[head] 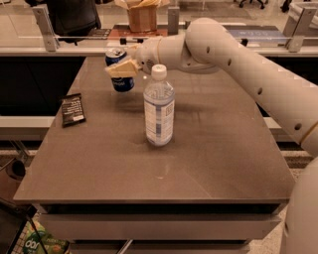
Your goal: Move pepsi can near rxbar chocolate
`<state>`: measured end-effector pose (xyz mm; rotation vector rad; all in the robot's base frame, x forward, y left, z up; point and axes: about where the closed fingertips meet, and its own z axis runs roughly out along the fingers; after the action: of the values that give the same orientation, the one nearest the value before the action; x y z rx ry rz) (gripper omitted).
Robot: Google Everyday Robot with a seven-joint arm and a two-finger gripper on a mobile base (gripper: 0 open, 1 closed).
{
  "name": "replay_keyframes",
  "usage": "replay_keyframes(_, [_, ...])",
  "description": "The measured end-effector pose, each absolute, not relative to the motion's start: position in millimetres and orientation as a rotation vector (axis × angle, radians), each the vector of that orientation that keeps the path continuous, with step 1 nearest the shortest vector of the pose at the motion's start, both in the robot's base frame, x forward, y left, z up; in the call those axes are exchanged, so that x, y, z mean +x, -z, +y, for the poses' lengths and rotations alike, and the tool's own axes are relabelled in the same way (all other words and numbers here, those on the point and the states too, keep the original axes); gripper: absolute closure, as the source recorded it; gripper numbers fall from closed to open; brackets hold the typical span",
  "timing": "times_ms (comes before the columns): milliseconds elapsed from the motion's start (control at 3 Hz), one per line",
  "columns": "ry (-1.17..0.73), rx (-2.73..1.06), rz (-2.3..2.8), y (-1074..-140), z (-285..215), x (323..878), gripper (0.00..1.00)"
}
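The robot's gripper will release the pepsi can beside the rxbar chocolate's far end (105,103), on the side that faces the water bottle.
The pepsi can (118,69), blue with a silver top, is held in my gripper (121,65) above the far left part of the table (208,163). The gripper's cream fingers (122,69) are shut on the can, which hangs clear of the tabletop. The rxbar chocolate (72,109), a flat dark wrapper, lies near the table's left edge, to the left of and nearer than the can. My white arm reaches in from the right.
A clear water bottle (159,106) with a white cap stands upright mid-table, just right of the can. A brown cardboard box (141,15) sits on the counter behind the table. A glass partition runs along the back.
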<state>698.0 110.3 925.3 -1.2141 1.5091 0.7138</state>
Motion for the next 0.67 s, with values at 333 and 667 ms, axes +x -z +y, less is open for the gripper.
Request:
replay_keyframes(333, [-0.755,-1.264,1.519,-914.9,121.5,688.8,1.0])
replay_keyframes(667, [-0.796,-1.293,1.525,-904.6,132.2,678.0,1.0])
